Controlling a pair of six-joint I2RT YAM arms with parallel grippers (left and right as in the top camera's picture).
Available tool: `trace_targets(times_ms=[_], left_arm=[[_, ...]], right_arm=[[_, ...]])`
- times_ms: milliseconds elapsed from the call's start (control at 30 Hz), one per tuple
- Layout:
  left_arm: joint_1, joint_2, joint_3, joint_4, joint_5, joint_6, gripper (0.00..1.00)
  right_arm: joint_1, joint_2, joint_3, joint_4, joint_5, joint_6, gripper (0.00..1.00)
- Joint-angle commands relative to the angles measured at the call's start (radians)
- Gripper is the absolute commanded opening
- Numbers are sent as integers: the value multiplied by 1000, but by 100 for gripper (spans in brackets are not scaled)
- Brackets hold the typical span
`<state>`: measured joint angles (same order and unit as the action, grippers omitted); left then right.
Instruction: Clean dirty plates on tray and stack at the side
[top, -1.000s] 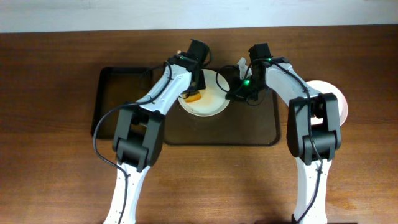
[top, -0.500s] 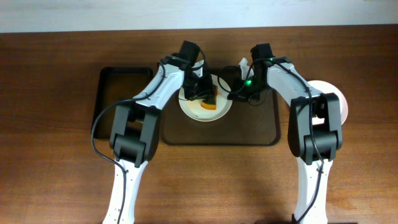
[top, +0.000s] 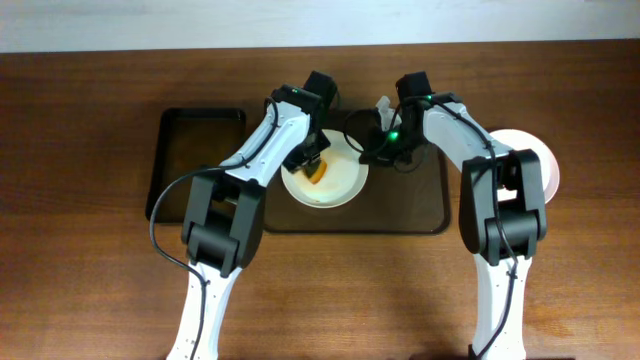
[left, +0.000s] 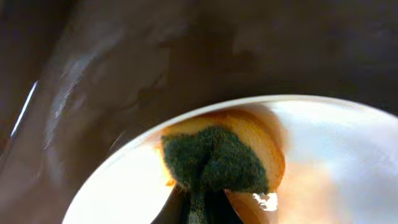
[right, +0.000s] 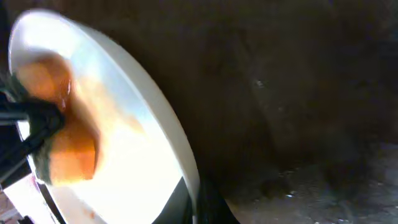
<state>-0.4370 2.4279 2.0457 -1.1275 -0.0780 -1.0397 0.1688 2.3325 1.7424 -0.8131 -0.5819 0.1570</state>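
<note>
My left gripper is going to let go of the sponge over the gap (top: 258, 137) between the black tray and the brown tray.
A white dirty plate (top: 330, 183) with an orange-red smear sits tilted on the dark brown tray (top: 400, 215). My left gripper (top: 313, 163) is shut on a sponge (left: 214, 158), orange with a dark green scrub face, pressed on the plate (left: 323, 155). My right gripper (top: 368, 152) is shut on the plate's right rim (right: 177, 143), with the sponge (right: 68, 155) showing across the plate. Another white plate (top: 540, 160) lies on the table at the right, outside the tray, partly hidden by my right arm.
A smaller black tray (top: 190, 150) lies left of the brown tray. The brown wooden table (top: 90, 280) surrounds both. A white wall edge runs along the back.
The plate has shifted a little down and left on the tray. My left gripper and sponge moved across the plate, first right, then back left and down.
</note>
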Motion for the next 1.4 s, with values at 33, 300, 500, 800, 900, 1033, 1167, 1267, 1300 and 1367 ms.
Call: trace_targets(times_ms=[33, 300, 500, 800, 900, 1033, 1167, 1267, 1300, 1367], left_arm=[[9, 78, -65, -132, 143, -79, 0], [8, 78, -65, -217, 213, -309, 0], [1, 78, -65, 32, -83, -353, 0], [-12, 78, -66, 445, -15, 623, 0], [-8, 78, -66, 338, 143, 570, 0], [81, 78, -65, 196, 364, 436, 0], [143, 78, -64, 196, 579, 450, 0], [150, 73, -50, 183, 658, 497, 0], [150, 57, -15, 140, 609, 518, 0], [150, -19, 78, 37, 374, 554, 0]], right_arm=[[-11, 37, -38, -5, 85, 16, 4], [16, 38, -38, 60, 103, 16, 5], [66, 38, -38, 58, 179, 16, 5], [66, 38, -38, 60, 179, 16, 6], [66, 38, -38, 90, 174, 18, 6], [67, 38, -38, 156, 175, 87, 7], [68, 38, -38, 113, 175, 88, 4], [66, 38, -38, 61, 175, 87, 4], [66, 38, -38, 54, 175, 88, 4], [66, 38, -38, 53, 175, 88, 4]])
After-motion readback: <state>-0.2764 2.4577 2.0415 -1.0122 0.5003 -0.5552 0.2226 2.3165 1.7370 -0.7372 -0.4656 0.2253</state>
